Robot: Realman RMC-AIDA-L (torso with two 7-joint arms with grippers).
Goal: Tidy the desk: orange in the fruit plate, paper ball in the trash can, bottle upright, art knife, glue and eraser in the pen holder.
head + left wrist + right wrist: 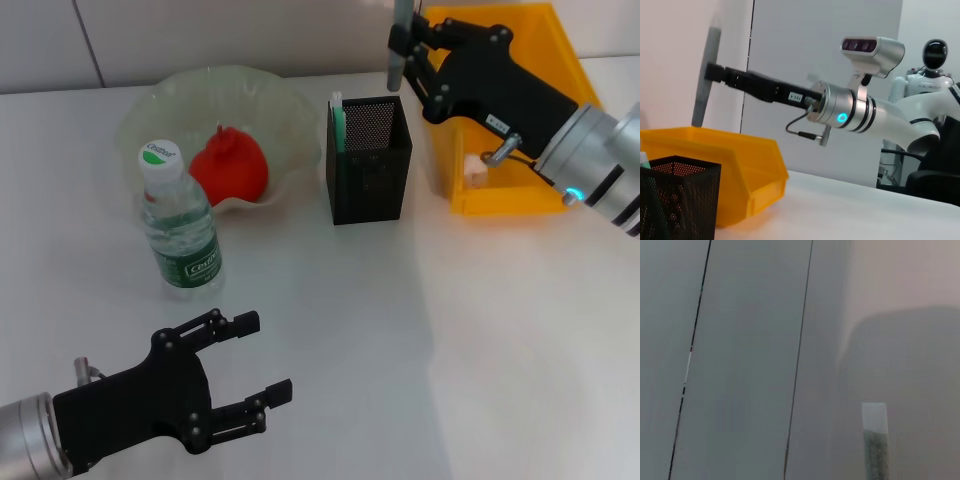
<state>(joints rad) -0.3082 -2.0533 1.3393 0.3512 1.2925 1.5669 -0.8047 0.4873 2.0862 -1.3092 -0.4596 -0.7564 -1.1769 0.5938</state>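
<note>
I should use my right gripper to release the grey art knife inside the black pen holder [353,124], next to the green and white stick. The knife is upright just above the holder's back corner.
My right gripper [402,55] is shut on a grey art knife [400,25] and holds it upright just above the back right corner of the black mesh pen holder [368,170]. The left wrist view shows the same knife [706,75] in the gripper [715,74] above the holder [680,200]. The knife's tip also shows in the right wrist view [875,440]. A green and white stick [339,120] stands in the holder. A red-orange fruit [230,165] lies in the pale fruit plate [290,110]. The bottle [180,225] stands upright. My left gripper [266,357] is open and empty near the front left.
A yellow bin [500,195] stands right of the pen holder, under my right arm, with a small white piece [476,172] inside. The bin also shows in the left wrist view [740,165]. White tabletop stretches across the front and right.
</note>
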